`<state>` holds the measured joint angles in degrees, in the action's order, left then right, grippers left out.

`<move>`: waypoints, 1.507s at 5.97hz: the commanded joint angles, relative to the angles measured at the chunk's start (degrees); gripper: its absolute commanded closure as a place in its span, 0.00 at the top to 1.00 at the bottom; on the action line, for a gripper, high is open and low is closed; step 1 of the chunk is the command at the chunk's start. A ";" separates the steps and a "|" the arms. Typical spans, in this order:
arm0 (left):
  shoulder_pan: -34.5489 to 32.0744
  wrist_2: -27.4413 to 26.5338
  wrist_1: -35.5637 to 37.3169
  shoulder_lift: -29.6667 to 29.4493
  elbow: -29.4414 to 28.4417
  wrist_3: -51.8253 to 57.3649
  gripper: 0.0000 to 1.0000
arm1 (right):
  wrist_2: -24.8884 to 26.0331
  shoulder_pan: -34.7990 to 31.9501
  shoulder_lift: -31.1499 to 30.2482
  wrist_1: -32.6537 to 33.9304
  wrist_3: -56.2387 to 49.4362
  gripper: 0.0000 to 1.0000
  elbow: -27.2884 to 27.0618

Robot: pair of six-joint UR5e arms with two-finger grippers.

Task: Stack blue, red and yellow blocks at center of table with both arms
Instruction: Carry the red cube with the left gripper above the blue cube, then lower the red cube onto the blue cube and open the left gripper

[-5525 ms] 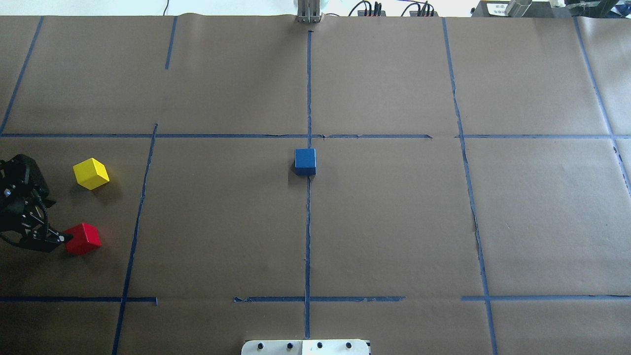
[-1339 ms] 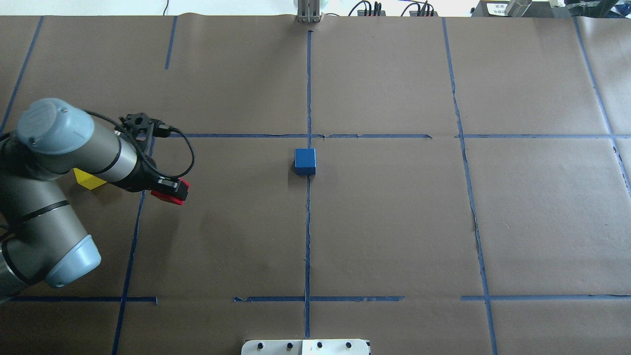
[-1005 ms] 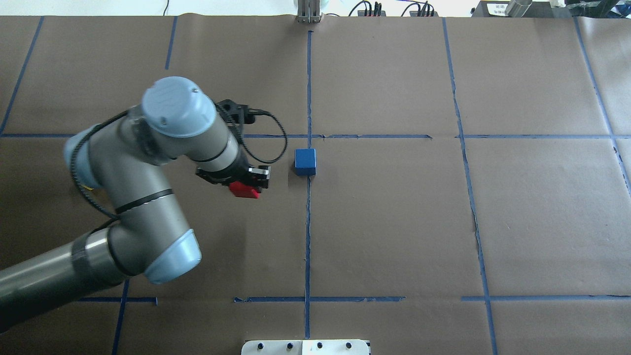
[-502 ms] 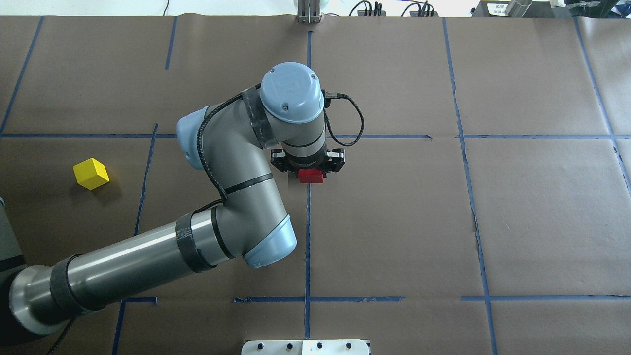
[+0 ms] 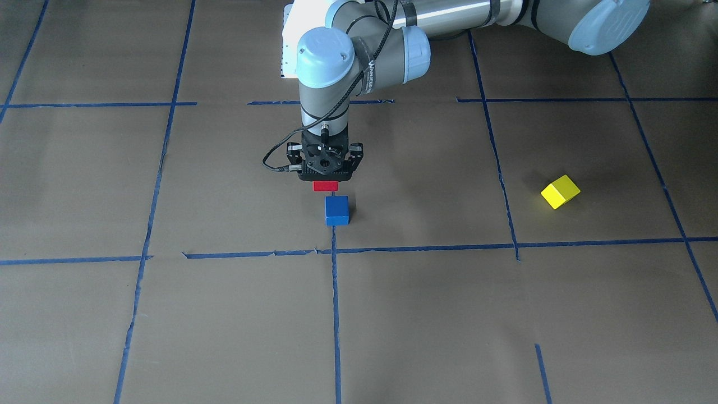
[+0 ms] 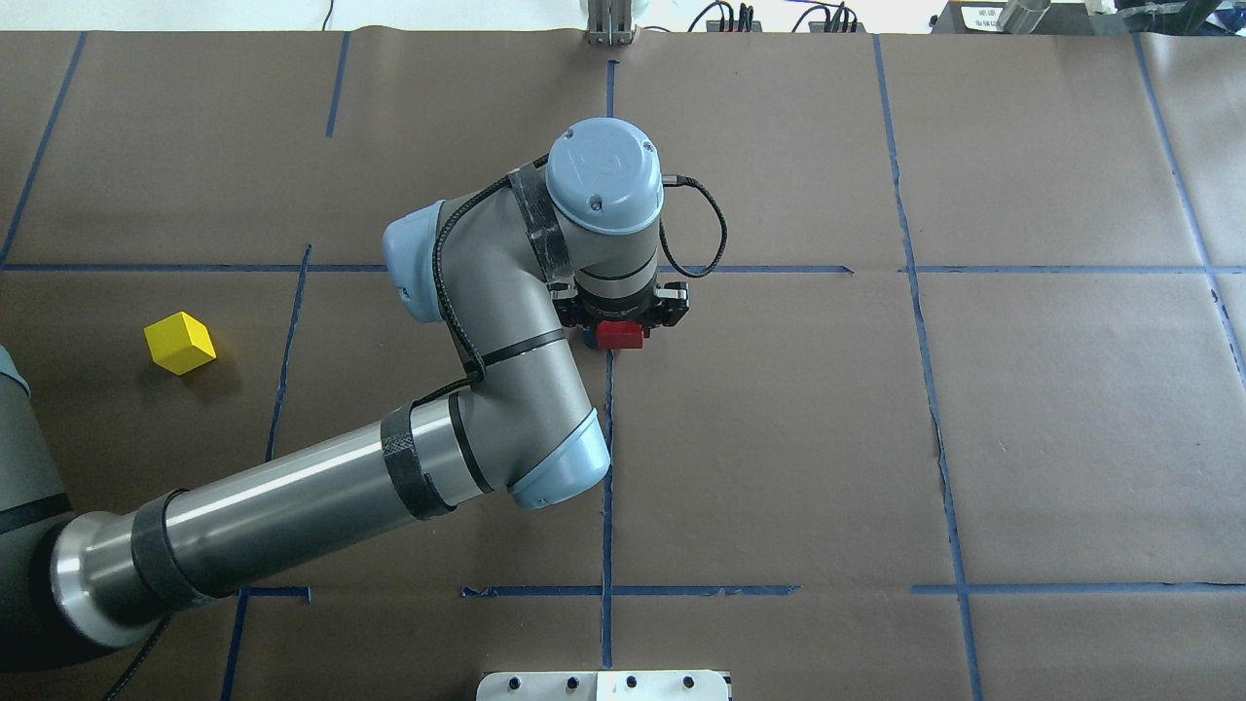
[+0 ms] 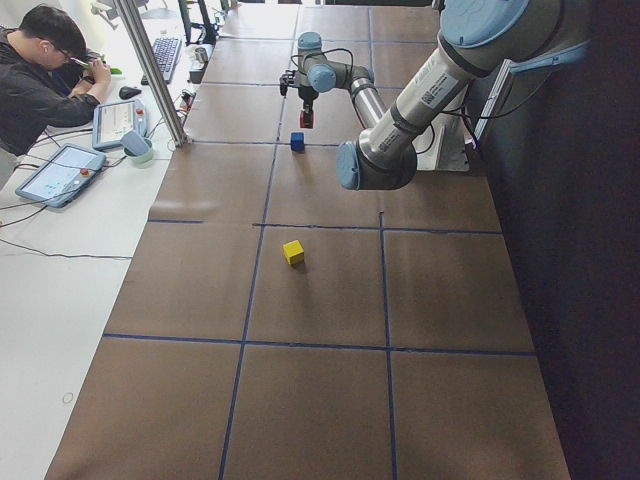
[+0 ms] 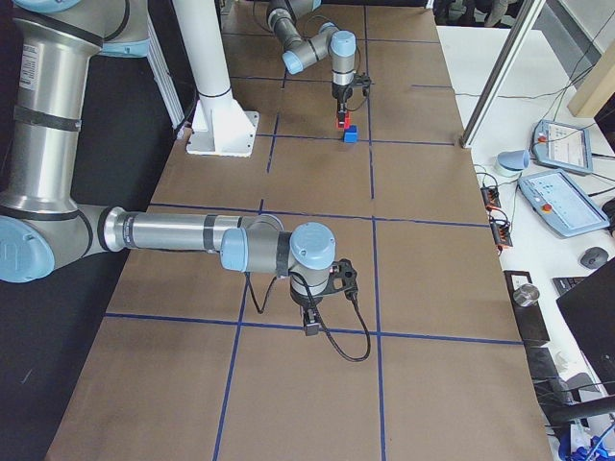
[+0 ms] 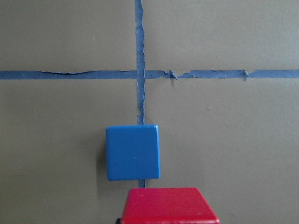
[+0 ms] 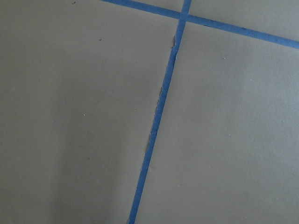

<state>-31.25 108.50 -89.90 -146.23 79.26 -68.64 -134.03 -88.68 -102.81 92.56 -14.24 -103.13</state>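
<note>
My left gripper needs to let go of the red block, and it will go on the top side of the blue block (image 5: 337, 207) (image 9: 133, 152).
My left gripper (image 5: 325, 180) is shut on the red block (image 5: 325, 186) and holds it in the air at the table's center. It sits just to the robot's side of the blue block (image 5: 336, 210). In the left wrist view the red block (image 9: 170, 205) is at the bottom edge, with the blue block (image 9: 133, 152) ahead on the tape line. In the overhead view the gripper (image 6: 619, 329) hides most of the blue block. The yellow block (image 6: 180, 343) lies tilted far to the left. My right gripper (image 8: 310, 327) shows only in the exterior right view, and I cannot tell its state.
Brown paper with blue tape lines (image 6: 608, 487) covers the table. A white base plate (image 6: 604, 685) is at the near edge. An operator (image 7: 45, 70) sits at a side desk with tablets. The right wrist view shows only paper and tape.
My left arm swung from the table's left to the center with the red block in its grip. In the last half second it moved slightly farther, toward the blue block.
</note>
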 commanded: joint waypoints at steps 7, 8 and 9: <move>-1.89 0.31 -5.38 -0.37 -6.04 -1.41 0.12 | 0.00 0.00 0.07 -0.01 -0.09 1.00 0.13; -1.89 0.31 -5.38 -0.46 -6.04 -1.32 0.12 | 0.00 0.00 0.07 -0.01 -0.09 1.00 0.13; -1.80 0.31 -5.38 -0.37 -6.04 -1.15 0.13 | 0.09 0.00 0.07 -0.01 -0.09 1.00 0.13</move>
<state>-33.10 108.79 -95.27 -146.62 73.22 -69.93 -134.01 -88.68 -102.74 92.55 -14.32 -103.02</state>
